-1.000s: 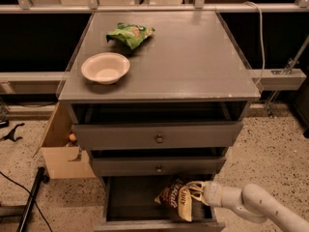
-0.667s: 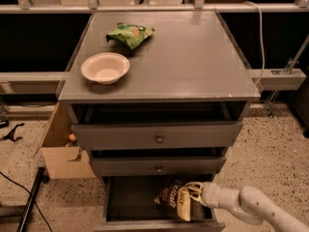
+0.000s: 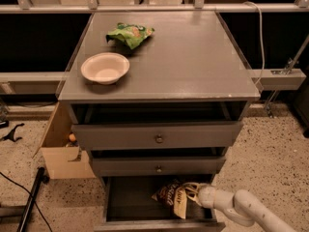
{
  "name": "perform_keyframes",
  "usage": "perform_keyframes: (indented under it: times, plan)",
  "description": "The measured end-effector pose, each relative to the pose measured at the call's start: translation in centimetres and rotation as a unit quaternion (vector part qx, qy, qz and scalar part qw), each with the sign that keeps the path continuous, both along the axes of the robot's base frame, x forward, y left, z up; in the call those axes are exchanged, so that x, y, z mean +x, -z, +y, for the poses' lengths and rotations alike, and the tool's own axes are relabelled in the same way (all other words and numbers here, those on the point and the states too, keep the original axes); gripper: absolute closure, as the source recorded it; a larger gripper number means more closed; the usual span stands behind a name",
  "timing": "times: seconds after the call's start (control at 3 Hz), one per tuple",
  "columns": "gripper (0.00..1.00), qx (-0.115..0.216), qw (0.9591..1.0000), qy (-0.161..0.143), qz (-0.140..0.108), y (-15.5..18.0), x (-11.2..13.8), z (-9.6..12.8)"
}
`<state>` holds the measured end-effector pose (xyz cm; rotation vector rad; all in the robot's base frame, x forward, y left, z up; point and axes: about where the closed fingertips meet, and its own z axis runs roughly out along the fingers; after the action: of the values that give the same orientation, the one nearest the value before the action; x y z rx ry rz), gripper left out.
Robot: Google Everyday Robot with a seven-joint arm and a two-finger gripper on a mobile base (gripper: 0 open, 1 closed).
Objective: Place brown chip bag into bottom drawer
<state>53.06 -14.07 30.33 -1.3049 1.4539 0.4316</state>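
Next, my gripper lets go of the brown chip bag near the middle of the bottom drawer's inside (image 3: pixel 165 197).
The bottom drawer (image 3: pixel 126 203) is pulled open at the foot of the grey cabinet. Inside it, toward the right, the brown chip bag (image 3: pixel 170 195) stands tilted, with its dark panel and pale yellow lower edge showing. My gripper (image 3: pixel 189 193) reaches into the drawer from the right on a white arm. It is shut on the bag's right edge, and the bag's lower end hangs close to the drawer floor.
On the cabinet top (image 3: pixel 193 57) lie a white bowl (image 3: pixel 105 67) and a green chip bag (image 3: pixel 130 34). The two knobbed drawers (image 3: pixel 158 138) above stand slightly open. A cardboard box (image 3: pixel 60 151) sits on the floor at the left, beside a black cable and pole (image 3: pixel 30 202).
The arm has shifted slightly left, deeper over the drawer. The bag has stayed in the gripper at nearly the same spot.
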Motion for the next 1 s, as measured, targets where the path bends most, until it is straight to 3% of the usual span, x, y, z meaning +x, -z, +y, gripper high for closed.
perform_keyframes:
  times: [0.67, 1.0]
  plan:
    - [1.0, 0.038, 0.9993, -0.006, 0.001, 4.2, 2.2, 1.9]
    - [1.0, 0.037, 0.9992, -0.011, 0.01, 6.0, 2.7, 2.8]
